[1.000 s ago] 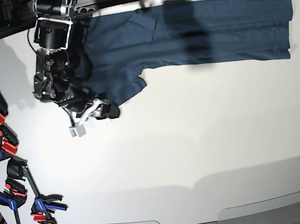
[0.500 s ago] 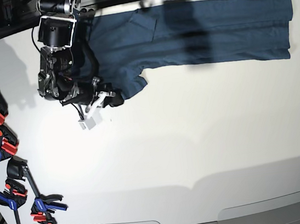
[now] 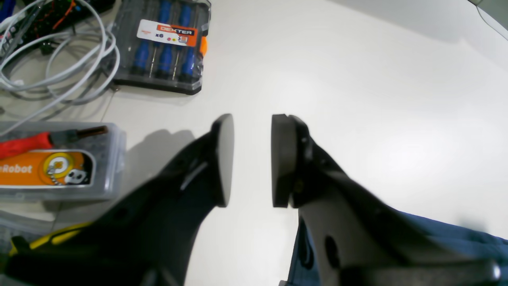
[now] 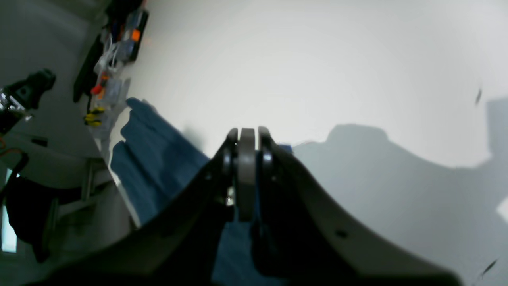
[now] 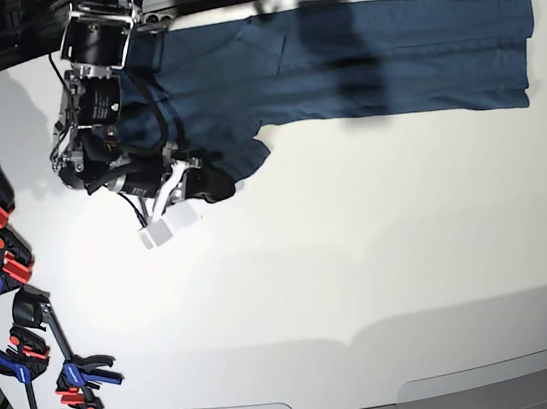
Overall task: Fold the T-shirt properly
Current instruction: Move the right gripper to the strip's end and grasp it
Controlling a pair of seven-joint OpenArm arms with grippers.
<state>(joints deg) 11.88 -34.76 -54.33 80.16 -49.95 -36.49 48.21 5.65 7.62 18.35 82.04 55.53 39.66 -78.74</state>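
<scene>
The end of the folded T-shirt is in my right gripper. It will let go of it on top of the strip [image 5: 277, 109], near the middle of the strip's length.
The dark navy T-shirt [image 5: 376, 60] lies folded into a long strip along the far edge of the white table. One end of the strip sticks out toward the front at the left. My right gripper [image 5: 218, 184] holds that end of the strip. In the right wrist view its pads [image 4: 247, 137] are pressed together, and blue cloth [image 4: 151, 159] shows beside the tips and between the finger bases. My left gripper [image 3: 252, 159] hangs open over bare table with nothing between its pads. An edge of the T-shirt [image 3: 456, 238] lies just behind its right finger. The left arm does not show in the base view.
Several blue and red clamps [image 5: 4, 260] lie along the table's left edge. Near the left gripper are a screwdriver set case [image 3: 162, 43], a clear box with an orange label [image 3: 59, 167] and white cables [image 3: 51, 59].
The right gripper went from open to shut on the strip's end and rose with it. The strip's edge is slightly bunched there now.
</scene>
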